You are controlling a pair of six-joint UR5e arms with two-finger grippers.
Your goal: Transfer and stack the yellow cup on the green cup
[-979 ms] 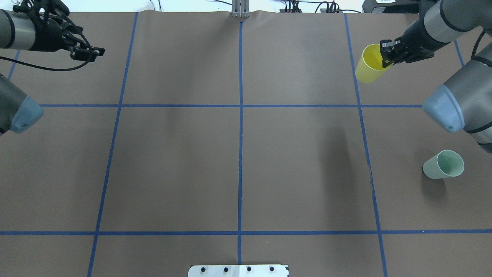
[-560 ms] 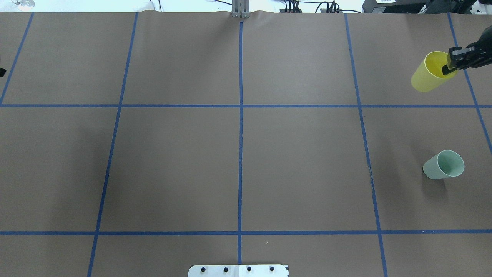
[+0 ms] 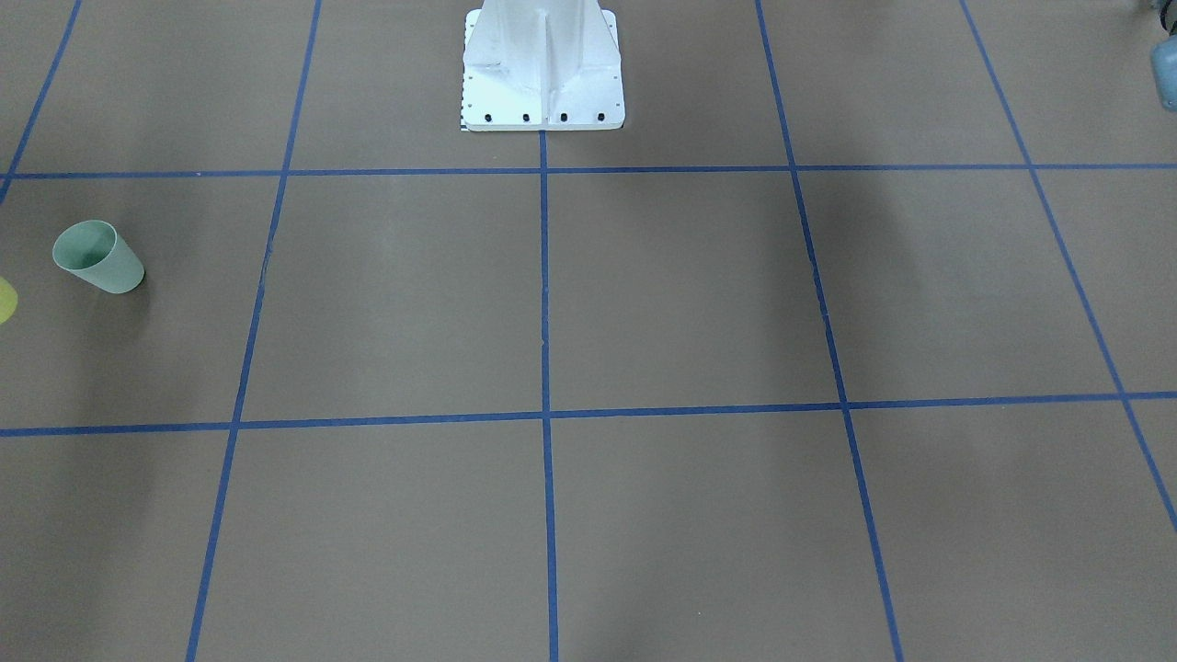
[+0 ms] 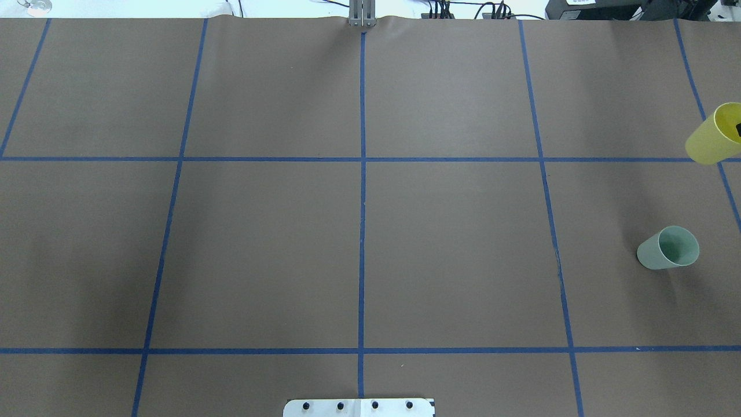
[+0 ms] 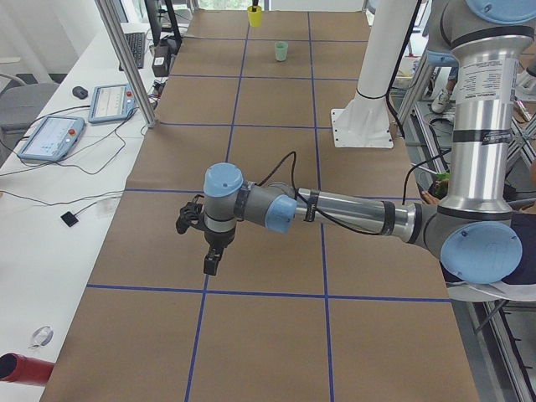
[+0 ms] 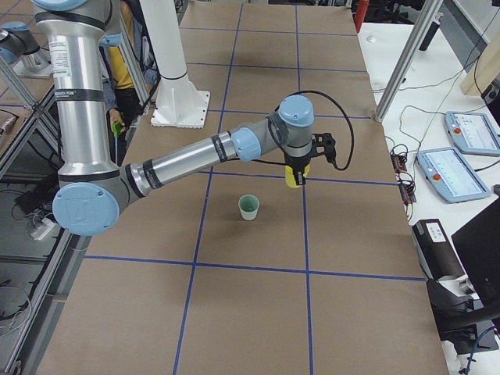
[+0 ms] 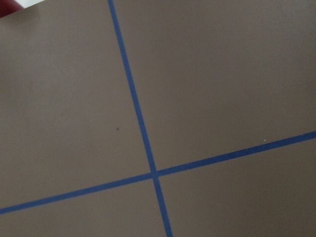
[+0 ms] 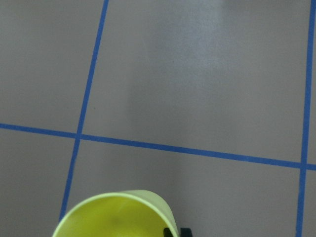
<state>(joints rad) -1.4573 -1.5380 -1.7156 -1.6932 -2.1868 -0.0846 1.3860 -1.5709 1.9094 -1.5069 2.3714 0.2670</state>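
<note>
Next, I release the yellow cup from my right gripper, nested inside the opening of the upright green cup (image 3: 85, 245).
The yellow cup (image 4: 713, 136) hangs upright in the air at the right edge of the overhead view, held at its rim. It also shows in the right wrist view (image 8: 116, 215) and the exterior right view (image 6: 292, 177). My right gripper (image 6: 295, 170) is shut on its rim; one finger (image 4: 738, 128) shows inside the cup. The green cup (image 4: 668, 248) stands upright on the table, nearer the robot than the yellow cup, and shows in the front view (image 3: 97, 258). My left gripper (image 5: 210, 261) hovers over the table far from both cups; I cannot tell if it is open or shut.
Brown paper with a blue tape grid (image 4: 362, 159) covers the table. The white robot base (image 3: 542, 64) stands at mid table edge. Metal frame posts (image 6: 406, 55) and operator tablets (image 6: 471, 131) lie beyond the far long edge.
My right gripper has carried the yellow cup to the right and closer to the robot, nearer the green cup. My left arm has left the overhead view.
</note>
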